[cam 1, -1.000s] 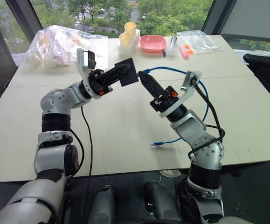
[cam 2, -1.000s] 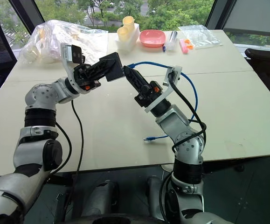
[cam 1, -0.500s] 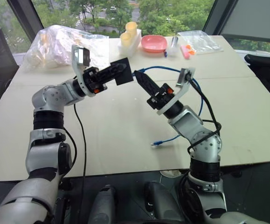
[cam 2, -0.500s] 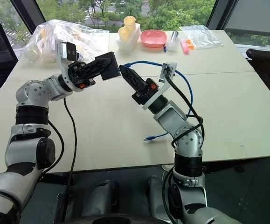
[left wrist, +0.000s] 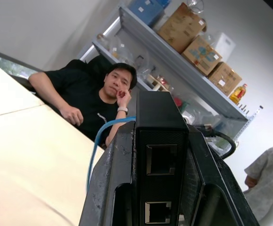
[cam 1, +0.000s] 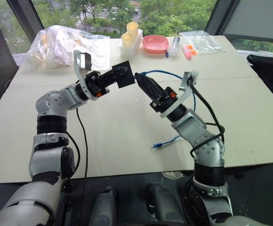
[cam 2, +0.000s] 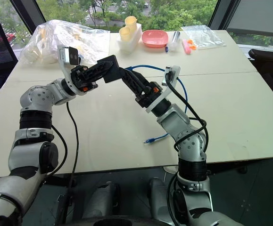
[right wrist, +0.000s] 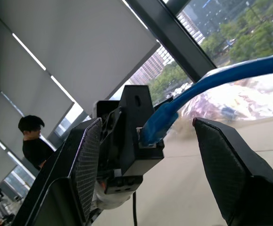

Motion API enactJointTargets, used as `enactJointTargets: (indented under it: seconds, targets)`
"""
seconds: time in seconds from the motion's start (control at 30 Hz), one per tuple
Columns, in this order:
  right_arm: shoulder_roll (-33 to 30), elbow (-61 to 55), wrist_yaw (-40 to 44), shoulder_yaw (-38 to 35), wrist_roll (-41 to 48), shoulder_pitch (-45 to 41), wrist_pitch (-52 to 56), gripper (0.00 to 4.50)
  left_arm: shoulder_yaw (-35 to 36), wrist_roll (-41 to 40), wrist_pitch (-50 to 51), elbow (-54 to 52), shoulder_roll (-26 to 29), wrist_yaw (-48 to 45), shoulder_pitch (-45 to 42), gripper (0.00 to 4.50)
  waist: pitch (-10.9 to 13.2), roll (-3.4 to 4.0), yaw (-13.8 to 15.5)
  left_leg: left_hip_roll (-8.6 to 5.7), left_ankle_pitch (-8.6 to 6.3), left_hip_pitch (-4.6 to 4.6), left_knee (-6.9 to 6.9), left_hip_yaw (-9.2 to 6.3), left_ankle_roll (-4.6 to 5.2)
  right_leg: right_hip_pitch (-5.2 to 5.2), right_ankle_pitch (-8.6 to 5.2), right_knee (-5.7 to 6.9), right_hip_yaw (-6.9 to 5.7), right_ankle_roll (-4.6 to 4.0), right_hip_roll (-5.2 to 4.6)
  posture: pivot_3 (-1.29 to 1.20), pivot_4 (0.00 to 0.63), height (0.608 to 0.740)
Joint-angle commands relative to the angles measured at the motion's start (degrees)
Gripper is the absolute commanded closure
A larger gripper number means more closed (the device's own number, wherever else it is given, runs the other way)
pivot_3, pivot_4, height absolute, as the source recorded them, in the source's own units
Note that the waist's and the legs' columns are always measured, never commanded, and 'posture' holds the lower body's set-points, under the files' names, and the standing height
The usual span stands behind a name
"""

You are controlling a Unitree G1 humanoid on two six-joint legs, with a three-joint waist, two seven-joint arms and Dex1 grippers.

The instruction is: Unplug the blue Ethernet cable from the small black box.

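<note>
The cable's plug slants out of the small black box, off-center in my right gripper's open fingers, so I should grab it close to the socket (right wrist: pixel 148 139) and pull.
My left gripper (cam 1: pixel 116 75) is shut on the small black box (cam 1: pixel 126 75) and holds it up above the table. In the left wrist view the box (left wrist: pixel 161 117) sits between the fingers (left wrist: pixel 109 183), two sockets facing the camera. The blue Ethernet cable (cam 1: pixel 167 72) is plugged into the box's far side, arcs under my right arm and ends in a loose plug (cam 1: pixel 156 146) on the table. My right gripper (cam 1: pixel 142 81) is open. Its fingers (right wrist: pixel 86 160) stand on either side of the cable's plug (right wrist: pixel 153 127) at the box (right wrist: pixel 134 141), not touching it.
At the back of the pale table (cam 1: pixel 122 136) are a crumpled plastic bag (cam 1: pixel 61 44), a white holder with yellow cups (cam 1: pixel 130 35), a pink bowl (cam 1: pixel 155 44) and a clear bag (cam 1: pixel 200 41). A seated person (left wrist: pixel 94 99) is beyond the table's right side.
My right gripper's fingers have opened from shut to wide apart around the cable's plug. The left gripper still holds the box in about the same place.
</note>
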Motion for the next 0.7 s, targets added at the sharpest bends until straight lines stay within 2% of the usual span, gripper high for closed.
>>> enactJointTargets:
  seconds: [0.03,0.33,0.43,0.57,0.6,0.7]
  targets:
    - [0.5,-2.4,0.6,0.4,1.0,-0.1,-0.7,1.32,1.3,-1.8,0.0,-1.4,0.0,0.0,-1.6,3.94,0.0,0.0,0.0,0.0,0.0,0.0,0.0,0.0,0.0,0.0,0.0,0.0,0.0,0.0,0.0,0.0,0.15,0.74]
    - [0.9,-1.2,0.9,0.7,0.0,-0.1,-1.3,1.32,0.9,-1.9,0.2,-2.1,0.0,0.0,-1.0,3.94,0.0,0.0,0.0,0.0,0.0,0.0,0.0,0.0,0.0,0.0,0.0,0.0,0.0,0.0,0.0,0.0,0.15,0.74]
    - [0.9,-0.9,1.1,1.0,-0.4,-0.1,-1.2,2.13,0.9,-2.0,0.2,-2.2,-0.1,0.1,-0.9,3.94,0.0,0.0,0.0,0.0,0.0,0.0,0.0,0.0,0.0,0.0,0.0,0.0,0.0,0.01,0.0,0.0,0.15,0.74]
    - [1.0,-0.3,1.1,1.4,-1.5,-0.2,-1.4,4.21,0.7,-2.1,0.2,-2.4,-0.1,0.2,-0.8,3.94,0.0,0.0,0.0,0.0,0.0,0.0,0.0,0.0,0.0,0.0,0.0,0.0,0.0,0.0,0.0,0.0,0.15,0.74]
    - [1.1,-0.1,1.1,1.5,-1.8,-0.3,-1.4,4.41,0.7,-2.1,0.1,-2.3,-0.1,0.2,-0.7,3.94,0.0,0.0,0.0,0.0,0.0,0.0,-0.01,0.0,0.0,0.0,0.0,0.0,0.0,0.0,0.0,0.0,0.15,0.74]
    - [1.2,0.0,1.1,1.5,-2.3,-0.3,-1.3,4.41,0.7,-2.1,-0.1,-2.1,-0.1,0.3,-0.7,3.94,0.0,0.0,0.0,0.0,0.0,0.0,-0.01,0.0,0.0,0.0,0.0,0.0,0.0,0.0,0.0,0.0,0.15,0.74]
